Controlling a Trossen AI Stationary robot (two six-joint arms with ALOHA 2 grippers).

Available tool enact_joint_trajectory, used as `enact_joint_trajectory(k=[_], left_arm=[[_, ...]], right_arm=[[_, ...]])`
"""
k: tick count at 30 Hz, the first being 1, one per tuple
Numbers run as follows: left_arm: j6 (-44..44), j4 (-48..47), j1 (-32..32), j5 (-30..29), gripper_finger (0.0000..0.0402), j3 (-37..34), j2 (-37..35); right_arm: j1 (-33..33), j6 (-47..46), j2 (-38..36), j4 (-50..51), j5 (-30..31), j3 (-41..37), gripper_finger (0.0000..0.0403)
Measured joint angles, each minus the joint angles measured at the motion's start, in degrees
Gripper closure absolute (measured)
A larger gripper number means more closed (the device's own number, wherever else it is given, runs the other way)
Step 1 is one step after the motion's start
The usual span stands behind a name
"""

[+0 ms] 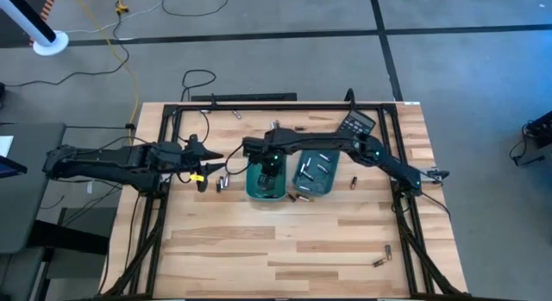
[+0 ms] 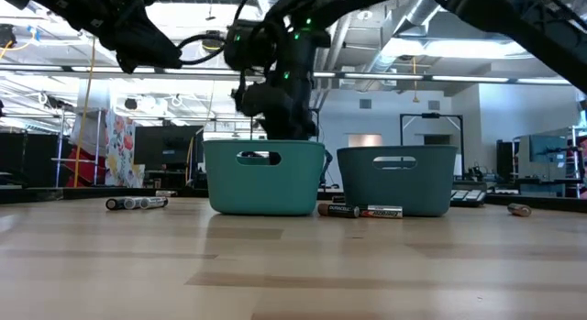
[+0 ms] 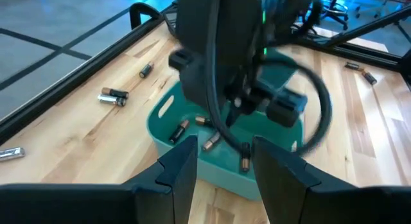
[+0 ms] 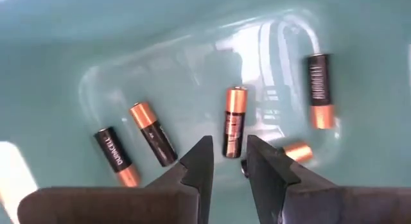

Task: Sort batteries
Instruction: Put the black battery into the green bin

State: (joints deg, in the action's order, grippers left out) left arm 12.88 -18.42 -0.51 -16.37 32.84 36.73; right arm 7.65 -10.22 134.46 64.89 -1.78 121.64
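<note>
Next, I close my left gripper on the black end (image 1: 218, 188) of the coppery-ended battery that is farthest from the lighter teal tray in the loose group beside it.
My right gripper (image 4: 229, 158) hangs open, pointing down into the lighter teal tray (image 1: 255, 191), just above its rim (image 2: 266, 148). Several dark batteries with coppery ends lie on that tray's floor, one of them (image 4: 234, 121) straight below the fingertips and untouched. The darker teal tray (image 1: 315, 177) beside it holds more batteries. Loose batteries lie on the table left of the trays (image 1: 222, 183), in front of them (image 2: 362, 211) and at the near right (image 1: 380, 260). My left gripper (image 3: 225, 161) waits open in the air left of the trays (image 1: 210, 154), empty.
A black calculator (image 1: 355, 124) lies at the far right of the table. A black frame (image 1: 164, 120) runs along the table's sides and far edge. More loose batteries lie near the far edge (image 1: 237, 114). The near half of the wooden table (image 1: 285, 249) is mostly bare.
</note>
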Motion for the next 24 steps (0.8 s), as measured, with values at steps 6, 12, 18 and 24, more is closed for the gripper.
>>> enact_joint_trajectory(k=[6,12,18,24], left_arm=[[0.00,-0.76,0.00,0.23,0.0260,-0.02,0.00],[1.19,-2.18,0.00,0.20,0.0260,-0.02,0.02],[2.88,-5.24,0.00,0.20,0.0260,-0.02,0.02],[0.44,-5.63,0.00,0.12,0.0260,-0.02,0.02]], right_arm=[[0.52,-1.48,-6.86,5.98,0.02,-0.03,0.0294],[-0.62,-2.22,-19.40,2.91,3.33,-5.38,0.0294],[-2.36,-8.03,-37.95,-9.94,8.88,-26.40,0.0294],[-6.12,-18.43,-57.32,-23.16,10.44,-51.35,0.0294]])
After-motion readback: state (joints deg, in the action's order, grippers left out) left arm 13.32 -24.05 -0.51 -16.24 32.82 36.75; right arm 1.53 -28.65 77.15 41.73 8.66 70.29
